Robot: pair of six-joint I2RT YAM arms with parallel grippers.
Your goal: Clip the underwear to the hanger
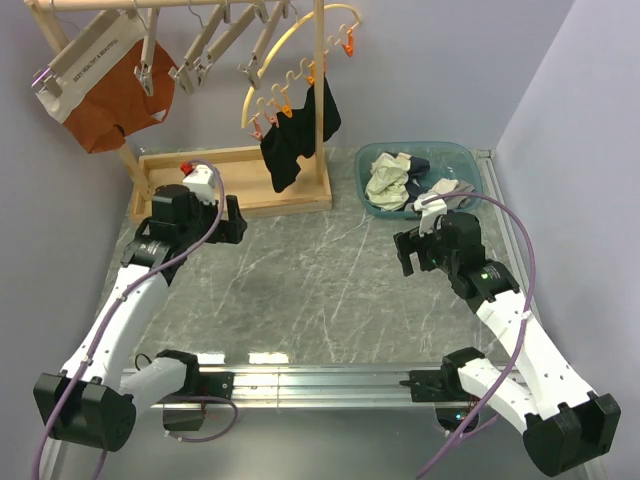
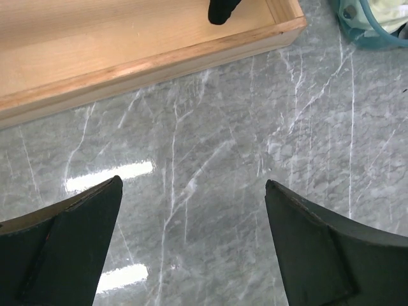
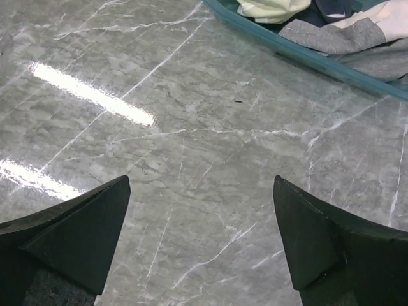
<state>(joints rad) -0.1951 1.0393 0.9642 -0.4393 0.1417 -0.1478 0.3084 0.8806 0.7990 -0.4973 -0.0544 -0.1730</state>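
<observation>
The robot's right gripper needs to close on the white-trimmed edge point(image 1: 389, 180) of the pale cream-yellow underwear in the teal basin, next to the dark clothes.
The pale cream-yellow underwear point(image 1: 386, 182) lies crumpled in a teal basin point(image 1: 470, 158) at the back right; its edge also shows in the right wrist view point(image 3: 271, 7) and the left wrist view point(image 2: 389, 11). Several flat light-wood bar hangers point(image 1: 215, 42) hang tilted from a rod at the back left, all but one with their clips empty. My left gripper point(image 1: 234, 219) point(image 2: 193, 182) is open and empty above the marble table, near the rack's wooden base. My right gripper point(image 1: 406, 252) point(image 3: 201, 180) is open and empty, just in front of the basin.
Rust-orange briefs point(image 1: 115, 100) hang on one bar hanger at far left. A yellow hoop point(image 1: 290, 50) with orange pegs holds a black garment point(image 1: 295, 140) point(image 2: 223, 9). The rack's wooden tray base point(image 1: 240, 160) point(image 2: 127, 51) stands at the back. Grey and dark clothes point(image 3: 338, 35) fill the basin.
</observation>
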